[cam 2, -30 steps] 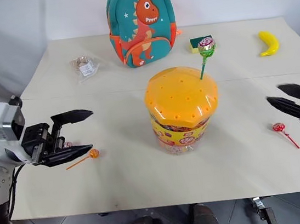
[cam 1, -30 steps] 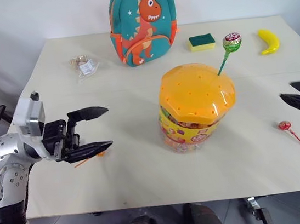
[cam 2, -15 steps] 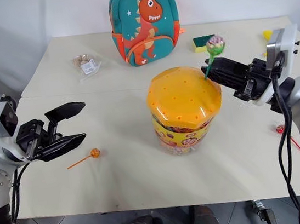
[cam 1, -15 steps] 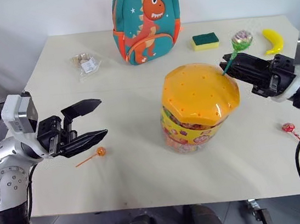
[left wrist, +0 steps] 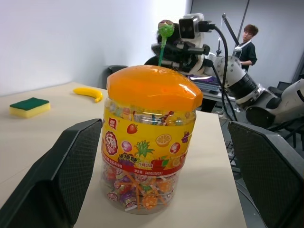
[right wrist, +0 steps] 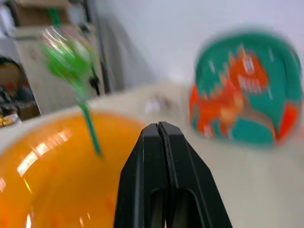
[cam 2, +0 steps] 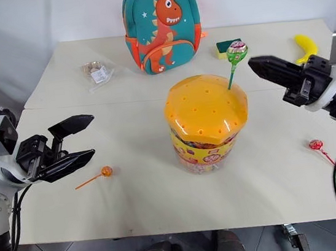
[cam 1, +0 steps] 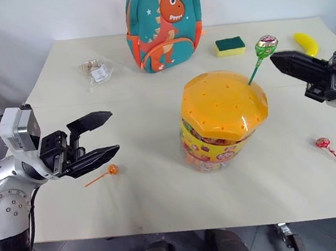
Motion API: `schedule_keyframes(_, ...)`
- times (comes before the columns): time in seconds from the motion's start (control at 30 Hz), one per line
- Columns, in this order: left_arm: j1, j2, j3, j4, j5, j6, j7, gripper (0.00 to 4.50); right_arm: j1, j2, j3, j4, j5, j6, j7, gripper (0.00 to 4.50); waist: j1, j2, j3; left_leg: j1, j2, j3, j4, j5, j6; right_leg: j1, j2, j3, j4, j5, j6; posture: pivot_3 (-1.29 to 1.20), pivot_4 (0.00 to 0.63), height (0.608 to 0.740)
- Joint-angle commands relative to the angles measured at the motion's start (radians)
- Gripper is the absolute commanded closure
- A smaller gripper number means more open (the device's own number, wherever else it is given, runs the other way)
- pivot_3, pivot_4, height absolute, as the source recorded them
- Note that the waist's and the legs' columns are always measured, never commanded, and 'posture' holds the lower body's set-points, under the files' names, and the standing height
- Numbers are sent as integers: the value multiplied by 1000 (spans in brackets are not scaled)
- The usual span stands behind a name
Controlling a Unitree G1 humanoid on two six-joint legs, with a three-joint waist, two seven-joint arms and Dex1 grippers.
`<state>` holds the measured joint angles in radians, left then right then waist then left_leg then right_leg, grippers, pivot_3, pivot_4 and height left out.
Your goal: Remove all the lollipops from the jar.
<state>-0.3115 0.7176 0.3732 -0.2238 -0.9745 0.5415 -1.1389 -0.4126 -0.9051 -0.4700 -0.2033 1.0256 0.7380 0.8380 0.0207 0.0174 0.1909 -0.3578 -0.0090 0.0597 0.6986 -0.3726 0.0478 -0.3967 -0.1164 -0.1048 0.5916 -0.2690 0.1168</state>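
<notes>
The robot's right gripper has shut, empty fingers pointing past the green lollipop, so it should open them, close around the stick (cam 1: 257, 65) just below the candy and pull it out.
The jar (cam 1: 211, 144) stands mid-table, with a domed orange lid (cam 1: 221, 103). A green lollipop (cam 1: 265, 44) sticks up from a hole at the lid's right edge. My right gripper (cam 1: 275, 58) is shut and holds nothing, with its tips just right of that lollipop's stick. In the right wrist view the shut fingers (right wrist: 159, 142) point past the green lollipop (right wrist: 71, 61). An orange lollipop (cam 1: 112, 169) lies on the table just below my open left gripper (cam 1: 113, 131), which faces the jar (left wrist: 147, 142). A red lollipop (cam 1: 322, 142) lies on the table at the right.
A teal dinosaur backpack (cam 1: 163, 24) stands at the back, with a green-and-yellow sponge (cam 1: 229, 45) and a banana (cam 1: 306, 42) to its right. A small plastic packet (cam 1: 96, 72) lies at the back left. A person (left wrist: 249, 40) stands far beyond the table.
My right gripper came up from the right edge, shut at the green lollipop's stick, then drew back right without it. The lollipop still stands in the lid. The left gripper has stayed open and moved slightly left.
</notes>
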Motion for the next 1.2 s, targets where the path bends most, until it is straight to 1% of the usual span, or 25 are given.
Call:
schedule_keyframes(0.03, -22, 11, 4, -4, 6, -20, -20, 0, 28, -10, -24, -65, -20, -62, 74, 3538, 0, 0, 0, 0, 0, 0, 0, 0, 0, 0, 0, 0, 0, 0, 0, 0, 150, 740)
schedule_keyframes(0.07, -24, 11, 3, -2, 7, -20, -22, 0, 35, -8, -20, -73, -38, -81, 87, 3269, 0, 0, 0, 0, 0, 0, 0, 0, 0, 0, 0, 0, 0, 0, 0, 0, 150, 740)
schedule_keyframes(0.13, -26, 11, 2, 0, 9, -18, -26, 0, 30, 8, -12, -81, -41, -104, 105, 2573, 0, 0, 0, 0, 0, 1, 0, 0, 0, 0, 1, 0, 0, 0, 0, 0, 150, 740)
schedule_keyframes(0.33, -33, 15, 3, 8, 14, -13, -33, 0, -48, 61, 61, -132, 15, -74, 89, 2573, -8, 0, 0, 1, 1, 1, 0, 0, 0, 0, 0, 1, 1, 0, 0, 0, 150, 740)
schedule_keyframes(0.43, -37, 18, 8, 12, 15, -13, -34, 0, -74, 73, 92, -139, 17, -59, 75, 2573, -11, 0, 0, 0, 1, 1, 0, 0, -1, -1, 0, 0, 0, 0, 0, 0, 150, 740)
schedule_keyframes(0.53, -42, 15, 8, 15, 19, -14, -31, 0, -97, 92, 104, -131, 15, -66, 66, 3141, -6, 0, 0, 0, 1, 1, 0, 0, -1, -1, 0, 0, 0, 0, 0, 0, 150, 740)
schedule_keyframes(0.63, -44, 13, 6, 16, 20, -16, -28, 0, -109, 98, 105, -131, 22, -60, 62, 4081, -5, 0, 0, 0, 1, 0, 0, 0, -1, -1, 0, 0, 0, 0, 0, 0, 150, 740)
schedule_keyframes(0.67, -44, 12, 6, 15, 20, -16, -28, 0, -115, 102, 89, -124, 41, -52, 44, 4457, -5, 0, 0, 0, 1, 0, 0, 0, -1, -1, 0, 0, 0, 0, 0, 0, 150, 740)
schedule_keyframes(0.77, -44, 9, 5, 13, 21, -18, -24, 0, -130, 107, 50, -103, 67, -48, 3, 4485, -9, 0, 0, 0, 1, 0, -1, 0, -1, -1, 0, 0, 0, 0, -1, 0, 150, 740)
schedule_keyframes(0.87, -46, 6, 3, 9, 19, -17, -21, 0, -144, 80, -25, -50, 67, -61, -36, 4485, -8, 0, 0, 0, 1, 1, 0, 0, -1, -1, 0, 0, 0, 0, -1, 0, 150, 740)
schedule_keyframes(1.0, -44, 8, -12, -1, 24, -22, -36, 0, -129, 0, -125, 52, 31, -51, -60, 4485, 2, 0, 0, 0, 1, 1, 0, 0, -1, -1, 0, 0, 0, 0, 0, 0, 150, 740)
schedule_keyframes(1.03, -42, 10, -17, -5, 27, -22, -42, 0, -119, -20, -138, 75, 6, -61, -57, 4485, 2, 0, 0, -1, 1, 1, 0, 0, -1, -1, 0, 0, 0, 0, -1, 0, 150, 740)
schedule_keyframes(1.1, -32, 27, -50, -12, 64, -43, -84, 0, -24, -125, -133, 163, -127, -38, -61, 4485, 4, 0, 0, -1, 1, 1, -1, 0, -1, -1, 1, 0, 0, 0, -1, 0, 150, 740)
schedule_keyframes(1.13, -24, 36, -69, -15, 88, -58, -108, 0, 33, -179, -114, 201, -197, -13, -78, 4485, 4, -1, 0, -1, 1, 1, -1, -1, -1, -1, 0, 0, -1, 0, -1, 0, 150, 740)
schedule_keyframes(1.2, -15, 45, -95, -18, 120, -80, -138, 0, 117, -245, -65, 244, -290, 30, -113, 4485, 3, -1, 0, -1, 1, 2, -1, -1, 0, -1, 1, -1, -1, 0, -1, 0, 150, 740)
